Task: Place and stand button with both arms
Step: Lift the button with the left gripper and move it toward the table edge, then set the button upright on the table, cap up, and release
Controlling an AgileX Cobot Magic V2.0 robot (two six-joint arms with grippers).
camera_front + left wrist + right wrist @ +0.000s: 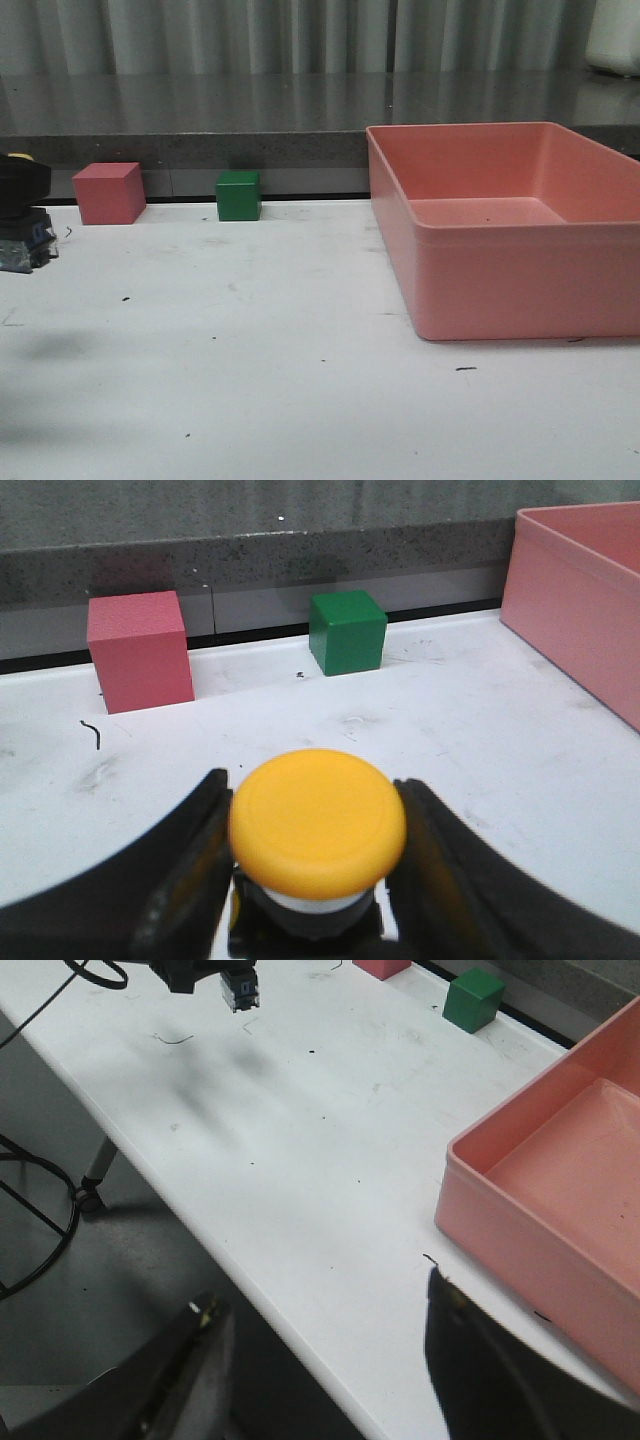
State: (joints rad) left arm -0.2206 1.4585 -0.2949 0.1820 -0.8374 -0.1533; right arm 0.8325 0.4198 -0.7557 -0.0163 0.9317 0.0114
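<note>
Next, I let go of the button, now held a little above the table, with my left gripper so that it stands on the open white table [25,338], well in front of the pink cube.
The button [318,822] has a yellow mushroom cap, a white collar and a black base. My left gripper [310,780] is shut on it, one finger on each side below the cap. In the front view the button [24,240] is at the far left edge, held a little above the white table, cap up, with a shadow below it. The right wrist view shows its base [241,989] hanging from the left gripper [205,974] at the far corner. My right gripper [320,1290] is open and empty, over the table's near edge; it is out of the front view.
A pink cube [108,193] and a green cube [239,195] stand at the back of the table by the grey ledge. A large pink bin [520,280] fills the right side. The table's front edge and the floor show in the right wrist view.
</note>
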